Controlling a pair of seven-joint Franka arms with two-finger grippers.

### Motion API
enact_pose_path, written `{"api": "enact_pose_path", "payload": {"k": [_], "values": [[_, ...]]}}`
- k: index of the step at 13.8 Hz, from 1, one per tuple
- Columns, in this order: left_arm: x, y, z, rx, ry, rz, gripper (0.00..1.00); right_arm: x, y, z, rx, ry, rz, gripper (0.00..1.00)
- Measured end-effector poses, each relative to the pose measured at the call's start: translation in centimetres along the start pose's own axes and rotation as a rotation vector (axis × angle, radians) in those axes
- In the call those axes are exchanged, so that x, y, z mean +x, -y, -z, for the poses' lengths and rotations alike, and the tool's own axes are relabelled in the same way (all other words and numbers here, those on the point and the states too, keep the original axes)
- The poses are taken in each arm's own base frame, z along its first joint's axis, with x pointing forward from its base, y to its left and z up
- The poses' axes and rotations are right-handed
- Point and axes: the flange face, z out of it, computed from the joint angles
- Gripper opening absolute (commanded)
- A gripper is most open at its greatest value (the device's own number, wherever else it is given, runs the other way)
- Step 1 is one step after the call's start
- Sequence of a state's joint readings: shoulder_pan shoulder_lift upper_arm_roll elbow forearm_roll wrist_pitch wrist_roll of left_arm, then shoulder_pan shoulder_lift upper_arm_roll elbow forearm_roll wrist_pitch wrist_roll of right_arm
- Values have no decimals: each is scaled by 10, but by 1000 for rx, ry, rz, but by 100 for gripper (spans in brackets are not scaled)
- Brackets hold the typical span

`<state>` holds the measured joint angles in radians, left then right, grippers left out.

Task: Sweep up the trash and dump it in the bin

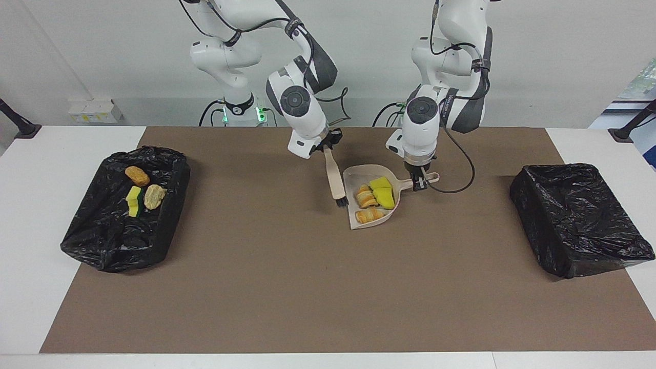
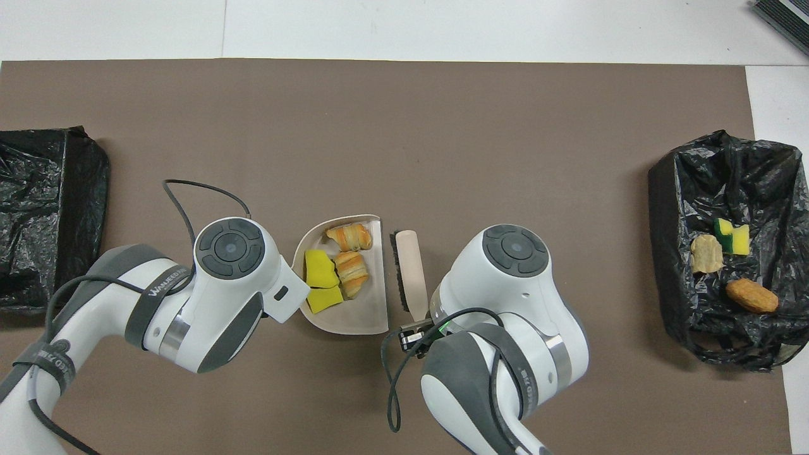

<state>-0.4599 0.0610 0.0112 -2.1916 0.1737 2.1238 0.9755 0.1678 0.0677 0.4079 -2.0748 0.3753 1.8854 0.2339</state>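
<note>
The robot's right gripper needs to put the beige brush down on the brown mat [image 2: 392, 385] between the robot's arms, nearer the robot than the dustpan.
A beige dustpan [image 1: 354, 180] [image 2: 354, 316] lies mid-mat with my left gripper [image 1: 419, 184] shut on its handle. In the pan lies trash: two yellow sponge chunks [image 1: 383, 192] [image 2: 319, 270] and two striped pastry pieces [image 1: 366, 197] [image 2: 352, 273]. My right gripper [image 1: 327, 147] is shut on the handle of a beige brush [image 1: 335, 179] [image 2: 408, 268]. The brush hangs just off the pan's open side, bristles down and clear of the trash. Toward the right arm's end, the black-lined bin [image 1: 169, 205] [image 2: 670, 189] holds three more pieces [image 1: 144, 193] [image 2: 720, 253]. The overhead view hides the left fingers under the wrist.
A second black-lined bin [image 1: 579, 218] [image 2: 44, 208] stands at the left arm's end of the brown mat [image 1: 307, 287]. A black cable loops from the left wrist beside the dustpan handle.
</note>
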Motion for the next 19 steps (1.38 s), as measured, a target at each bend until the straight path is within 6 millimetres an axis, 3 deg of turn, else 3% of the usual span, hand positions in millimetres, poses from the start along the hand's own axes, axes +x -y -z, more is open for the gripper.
{"api": "enact_pose_path", "payload": {"k": [3,6,9,11,14,17,18,19], "values": [[-26,18,8,30,-23,6,0,-23,-1,-8,-35,3,-101,0],[-71,40,40,89,-51,2,0,-58,23,-35,-93,13,-129,0],[-134,59,66,142,-65,2,0,-93,68,-66,-127,-29,-155,0],[-174,73,82,177,-66,13,0,-105,89,-89,-135,-47,-156,0],[-245,90,103,211,-67,47,0,-101,84,-113,-152,-24,-165,0],[-346,99,125,187,-116,119,0,-95,79,-126,-162,8,-179,0],[-380,102,129,184,-130,147,0,-93,78,-130,-165,17,-181,31],[-409,102,129,181,-135,178,0,-92,79,-132,-164,20,-179,99]]}}
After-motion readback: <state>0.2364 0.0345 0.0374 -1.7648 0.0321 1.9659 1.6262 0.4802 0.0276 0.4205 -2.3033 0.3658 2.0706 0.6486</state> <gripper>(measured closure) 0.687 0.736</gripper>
